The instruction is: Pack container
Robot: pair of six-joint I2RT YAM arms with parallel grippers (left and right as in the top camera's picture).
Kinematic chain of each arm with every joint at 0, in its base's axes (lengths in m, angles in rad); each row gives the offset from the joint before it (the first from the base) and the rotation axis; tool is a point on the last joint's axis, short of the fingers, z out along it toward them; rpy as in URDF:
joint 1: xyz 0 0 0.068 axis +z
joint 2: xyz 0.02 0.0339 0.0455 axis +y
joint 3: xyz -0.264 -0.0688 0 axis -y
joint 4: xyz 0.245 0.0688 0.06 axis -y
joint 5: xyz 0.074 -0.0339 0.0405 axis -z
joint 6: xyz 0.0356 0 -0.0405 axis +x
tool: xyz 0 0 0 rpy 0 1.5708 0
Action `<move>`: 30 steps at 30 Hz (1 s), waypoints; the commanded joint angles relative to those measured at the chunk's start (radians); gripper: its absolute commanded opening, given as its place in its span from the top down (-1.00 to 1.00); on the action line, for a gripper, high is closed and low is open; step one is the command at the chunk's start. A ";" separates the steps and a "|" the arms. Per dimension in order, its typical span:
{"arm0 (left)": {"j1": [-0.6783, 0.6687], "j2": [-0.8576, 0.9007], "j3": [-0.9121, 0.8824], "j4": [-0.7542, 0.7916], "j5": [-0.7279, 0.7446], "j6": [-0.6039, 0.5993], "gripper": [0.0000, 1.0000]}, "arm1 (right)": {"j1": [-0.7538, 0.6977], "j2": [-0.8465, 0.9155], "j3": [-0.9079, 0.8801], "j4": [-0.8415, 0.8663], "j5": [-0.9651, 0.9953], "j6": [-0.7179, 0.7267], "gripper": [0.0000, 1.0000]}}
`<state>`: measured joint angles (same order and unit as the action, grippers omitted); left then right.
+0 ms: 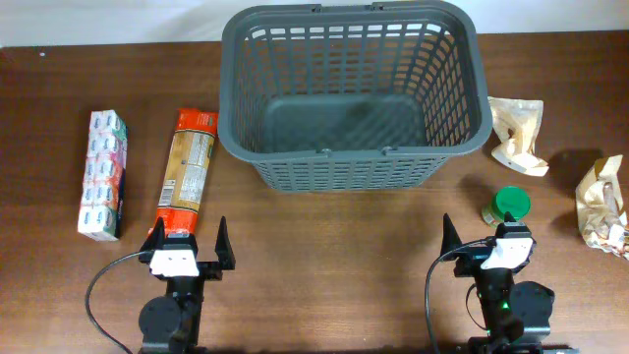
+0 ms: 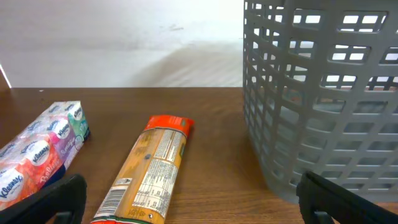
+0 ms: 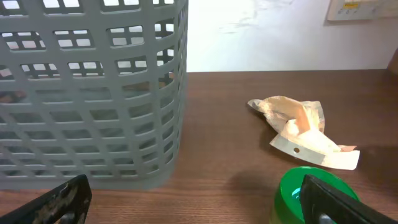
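I will next move my left gripper to the middle of the orange pasta packet (image 1: 187, 169) (image 2: 150, 171), between its red ends, and close it there.
The dark grey basket (image 1: 356, 90) stands empty at the back middle of the table; it also shows in the left wrist view (image 2: 323, 99) and the right wrist view (image 3: 87, 93). An orange pasta packet (image 1: 187, 170) (image 2: 152, 171) and a tissue multipack (image 1: 103, 172) (image 2: 40, 152) lie at the left. A green-lidded jar (image 1: 509, 206) (image 3: 305, 196) stands at the right, with two crumpled snack bags, one behind it (image 1: 518, 133) (image 3: 301, 129) and one at the far right (image 1: 601, 204). My left gripper (image 1: 191, 248) (image 2: 186, 208) is open and empty near the packet's near end. My right gripper (image 1: 488, 240) (image 3: 199, 208) is open and empty, its right finger just before the jar.
The wooden table (image 1: 334, 256) ends at a white wall behind the basket. The basket's handles lie folded down on its rim.
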<state>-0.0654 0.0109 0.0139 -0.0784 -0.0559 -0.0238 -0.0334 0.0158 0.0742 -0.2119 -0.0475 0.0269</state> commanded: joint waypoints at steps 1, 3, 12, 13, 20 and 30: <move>-0.004 -0.005 -0.005 0.002 0.000 0.001 -0.99 | -0.008 -0.013 -0.011 0.003 -0.009 0.006 -0.98; -0.004 -0.005 -0.005 0.002 0.000 0.001 -0.99 | -0.008 -0.013 -0.011 0.003 -0.009 0.006 -0.98; -0.004 -0.005 -0.005 0.002 0.000 0.001 -0.99 | -0.008 -0.013 -0.011 0.003 -0.009 0.006 -0.98; -0.004 -0.005 -0.005 0.002 0.000 0.001 -0.99 | -0.008 -0.013 -0.011 0.003 -0.009 0.006 -0.98; -0.004 -0.005 -0.005 0.002 0.000 0.002 -0.98 | -0.008 -0.013 -0.011 0.003 -0.009 0.006 -0.98; -0.004 -0.005 -0.005 0.138 0.000 0.001 -0.99 | -0.008 -0.013 -0.011 0.003 -0.009 0.006 -0.98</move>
<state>-0.0654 0.0109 0.0132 -0.0166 -0.0559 -0.0238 -0.0334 0.0154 0.0742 -0.2119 -0.0475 0.0265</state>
